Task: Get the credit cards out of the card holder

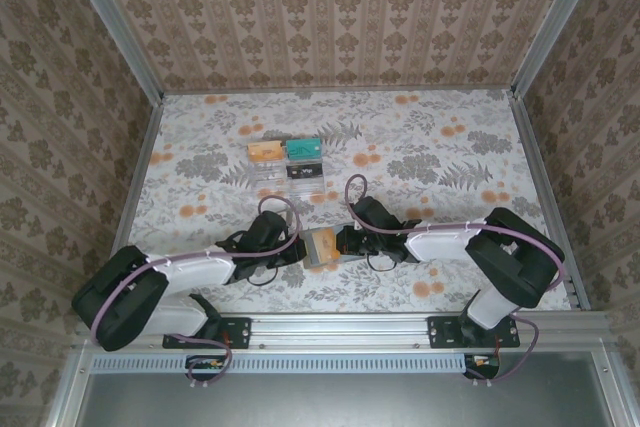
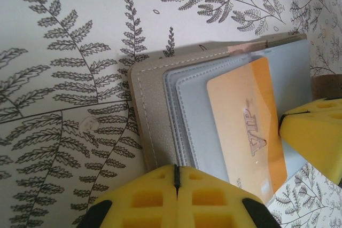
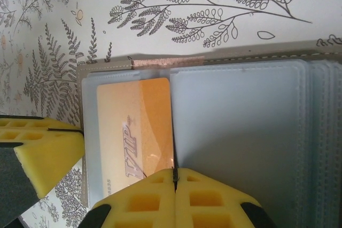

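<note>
My right gripper is closed beside the orange card's long edge. It should open, pinch that edge point(image 3: 172, 156) and pull the card out of the card holder's sleeve.
The card holder point(image 1: 322, 259) lies open on the flowered table between my two grippers. In the left wrist view its grey-brown cover point(image 2: 152, 110) and grey sleeves face up. An orange credit card point(image 2: 246, 126) marked VIP rests on the sleeves, slanted, with its lower corner past the holder's edge. My left gripper point(image 2: 176, 177) is shut on the holder's near edge. My right gripper point(image 3: 175, 177) is shut at the long edge of the orange card point(image 3: 133, 126), beside a pale sleeve of the holder point(image 3: 240, 121). From above, the left gripper point(image 1: 298, 249) and right gripper point(image 1: 343, 243) flank the holder.
A clear acrylic stand point(image 1: 286, 160) with coloured cards sits further back on the table. Patterned walls close in the table on three sides, and a metal rail point(image 1: 340, 325) runs along the near edge. Each wrist view shows the other gripper's yellow finger point(image 3: 40, 153) close by.
</note>
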{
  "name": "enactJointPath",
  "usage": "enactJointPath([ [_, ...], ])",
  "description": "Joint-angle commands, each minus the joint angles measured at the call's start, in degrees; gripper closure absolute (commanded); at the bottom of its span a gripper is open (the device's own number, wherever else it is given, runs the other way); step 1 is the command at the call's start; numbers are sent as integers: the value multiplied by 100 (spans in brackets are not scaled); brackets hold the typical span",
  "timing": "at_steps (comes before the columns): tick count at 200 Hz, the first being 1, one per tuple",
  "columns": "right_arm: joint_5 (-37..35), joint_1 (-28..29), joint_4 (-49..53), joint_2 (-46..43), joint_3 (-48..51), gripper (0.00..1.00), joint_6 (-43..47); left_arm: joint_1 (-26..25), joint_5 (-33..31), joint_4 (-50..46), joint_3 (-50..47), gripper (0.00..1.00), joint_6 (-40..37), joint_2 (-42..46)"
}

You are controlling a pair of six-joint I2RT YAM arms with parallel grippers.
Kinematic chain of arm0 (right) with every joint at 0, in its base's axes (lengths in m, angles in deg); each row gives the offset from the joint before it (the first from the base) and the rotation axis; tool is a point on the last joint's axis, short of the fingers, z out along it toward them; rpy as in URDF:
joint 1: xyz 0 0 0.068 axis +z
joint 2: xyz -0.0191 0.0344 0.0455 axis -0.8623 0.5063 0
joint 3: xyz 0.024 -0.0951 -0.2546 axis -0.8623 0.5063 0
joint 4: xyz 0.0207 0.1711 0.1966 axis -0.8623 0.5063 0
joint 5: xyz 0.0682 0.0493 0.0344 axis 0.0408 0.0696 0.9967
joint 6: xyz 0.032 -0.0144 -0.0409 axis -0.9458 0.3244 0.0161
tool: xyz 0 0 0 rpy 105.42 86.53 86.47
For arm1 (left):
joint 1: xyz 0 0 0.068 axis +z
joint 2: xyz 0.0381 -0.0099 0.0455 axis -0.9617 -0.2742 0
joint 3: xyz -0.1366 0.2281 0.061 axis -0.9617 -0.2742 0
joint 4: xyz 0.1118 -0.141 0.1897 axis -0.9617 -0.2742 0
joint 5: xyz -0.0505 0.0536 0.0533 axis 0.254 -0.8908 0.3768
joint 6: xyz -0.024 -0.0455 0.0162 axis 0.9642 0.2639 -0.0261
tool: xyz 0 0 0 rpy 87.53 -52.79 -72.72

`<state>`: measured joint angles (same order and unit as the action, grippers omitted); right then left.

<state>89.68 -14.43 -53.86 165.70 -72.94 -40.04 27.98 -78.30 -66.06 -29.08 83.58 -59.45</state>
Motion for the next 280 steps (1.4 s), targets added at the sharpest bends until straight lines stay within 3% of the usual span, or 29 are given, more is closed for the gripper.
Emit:
enactJointPath([
  [1, 11, -16, 64, -113, 56, 86, 98, -38, -39, -280, 78, 100, -12, 240],
  [36, 102, -20, 8, -84, -11, 74, 185, -161, -113, -524, 305, 100, -111, 546],
  [128, 308, -20, -173, 224, -102, 74, 207, -294, 89, -91, 525, 100, -77, -535],
  [163, 366, -27, -291, 312, -79, 80, 174, -294, 114, -78, 469, 100, -45, -568],
  [198, 291, -107, -249, 193, 32, 94, 150, -294, 19, -271, 493, 100, -77, -475],
  [280, 405, -652, -122, -259, 567, 96, 404, -210, -33, -482, 396, 100, -140, -267],
])
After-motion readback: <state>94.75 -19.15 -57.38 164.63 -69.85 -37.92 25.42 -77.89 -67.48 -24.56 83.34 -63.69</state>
